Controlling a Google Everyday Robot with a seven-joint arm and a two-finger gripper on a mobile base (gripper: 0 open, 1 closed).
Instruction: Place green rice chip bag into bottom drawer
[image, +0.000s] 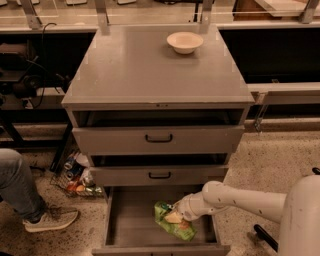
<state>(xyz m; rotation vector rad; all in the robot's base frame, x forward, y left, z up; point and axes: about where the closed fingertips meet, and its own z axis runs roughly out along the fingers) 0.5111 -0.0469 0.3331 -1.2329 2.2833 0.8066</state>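
Note:
The robot's gripper should release the green rice chip bag in the middle of the open bottom drawer's inside (164, 222).
The green rice chip bag (172, 223) is held in my gripper in the open bottom drawer (127, 220), in its right half, with its light-green foil crinkled. My gripper (178, 212) reaches in from the right on a white arm and sits at the bag's upper right edge, touching it. The bag is held between the fingertips. The two shallower drawers above, with black handles, are slightly open.
A white bowl (185, 41) stands on the grey cabinet top (150, 70) at the back right. A person's leg and shoe (47, 218) are at the lower left. Cans and clutter (77, 177) lie on the floor left of the cabinet.

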